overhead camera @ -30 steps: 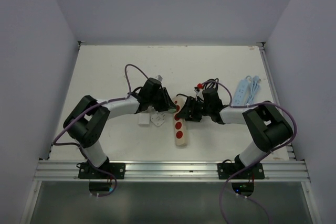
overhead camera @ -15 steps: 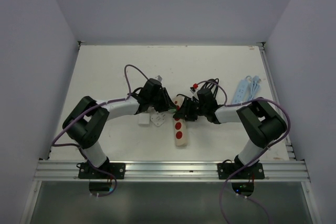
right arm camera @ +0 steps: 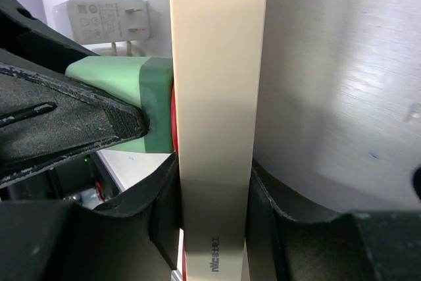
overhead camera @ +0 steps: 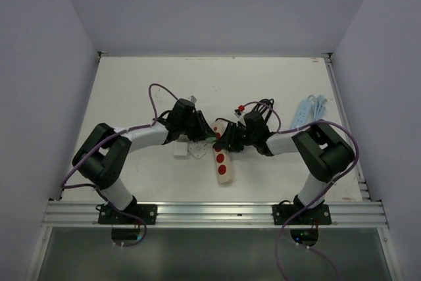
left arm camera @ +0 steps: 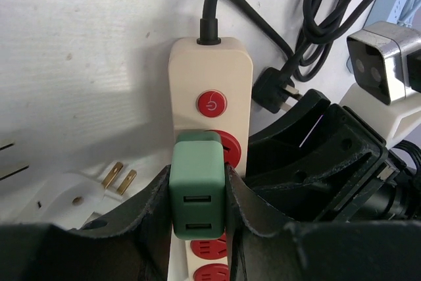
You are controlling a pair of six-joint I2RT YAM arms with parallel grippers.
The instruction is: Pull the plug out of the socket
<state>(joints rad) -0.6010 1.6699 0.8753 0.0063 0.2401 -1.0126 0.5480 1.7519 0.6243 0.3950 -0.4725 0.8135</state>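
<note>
The green plug, now in the cream socket strip, is to go down beside the square white adapter (overhead camera: pixel 162 147), on the side away from the strip. Next, I put it there with my left gripper.
A cream socket strip (overhead camera: pixel 223 162) with red sockets lies in the middle of the table. A green plug (left arm camera: pixel 197 185) with two USB slots sits in one of its red sockets, just in front of the red switch (left arm camera: pixel 210 103). My left gripper (left arm camera: pixel 197 195) is shut on the green plug, one black finger on each side. From the right, my right gripper (right arm camera: pixel 214 202) is shut across the strip's cream body (right arm camera: pixel 217 97), and the green plug (right arm camera: pixel 125 97) juts out to its left. In the top view both grippers (overhead camera: pixel 209 133) (overhead camera: pixel 228 140) meet over the strip's far end.
Two white adapters (overhead camera: pixel 181 151) (overhead camera: pixel 197 152) lie left of the strip, one showing brass prongs (left arm camera: pixel 118 177). A black cable bundle (overhead camera: pixel 263 106) with a black plug (left arm camera: pixel 275 90) lies behind the strip. A pale blue strip (overhead camera: pixel 304 113) lies at the right edge.
My right gripper has closed onto the socket strip. Both grippers and the strip's far end have shifted a little to the left. The left gripper keeps its hold on the plug.
</note>
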